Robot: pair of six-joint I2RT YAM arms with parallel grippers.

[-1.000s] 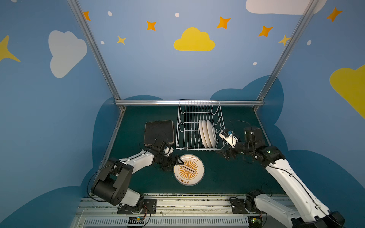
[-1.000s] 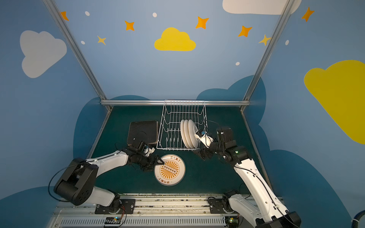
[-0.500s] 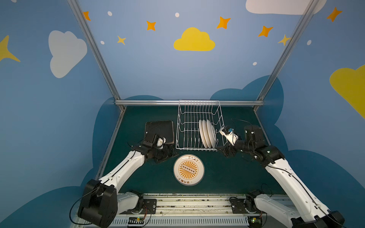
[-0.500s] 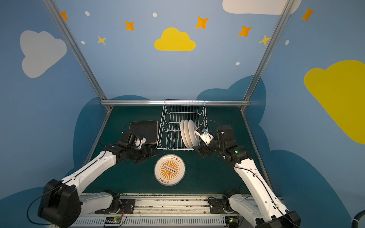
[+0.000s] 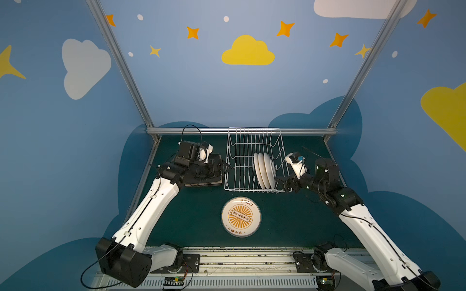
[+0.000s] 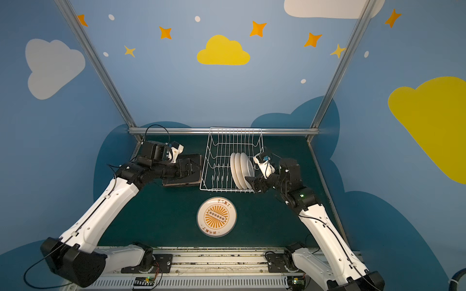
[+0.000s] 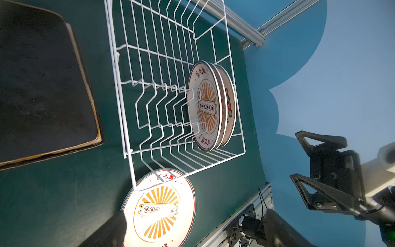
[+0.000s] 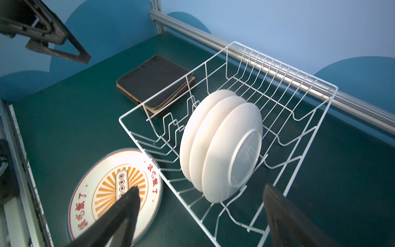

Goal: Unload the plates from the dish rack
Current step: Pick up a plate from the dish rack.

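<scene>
The robot's left gripper will close on the upper rim (image 5: 255, 158) (image 7: 220, 102) of the standing round white plate that is nearest the stack of square black-backed plates.
The white wire dish rack (image 5: 239, 161) (image 6: 219, 156) (image 7: 162, 53) (image 8: 288, 85) stands at the back middle. Three round white plates (image 5: 263, 170) (image 6: 240, 171) (image 7: 206, 107) (image 8: 222, 149) stand upright in its right end. A fourth round plate (image 5: 240, 217) (image 6: 216, 217) (image 7: 160, 211) (image 8: 106, 188) with an orange sunburst lies flat in front of the rack. Left of the rack sits a stack of square black-backed plates (image 6: 181, 182) (image 7: 42, 85) (image 8: 154, 79). My left gripper (image 5: 216, 170) (image 6: 193, 168) (image 7: 194, 228) hovers over that stack, open and empty. My right gripper (image 5: 281, 183) (image 6: 251, 184) (image 8: 199, 195) is open at the rack's front right corner, next to the outermost standing plate.
A metal rail (image 5: 242, 131) runs along the table's back edge just behind the rack. Blue walls close in both sides. The arm bases sit on a rail (image 5: 239, 262) at the front edge. Green table shows around the flat round plate.
My left arm has pulled away from the flat round plate and swung back-left and up, over the square stack. The right gripper has barely shifted beside the rack.
</scene>
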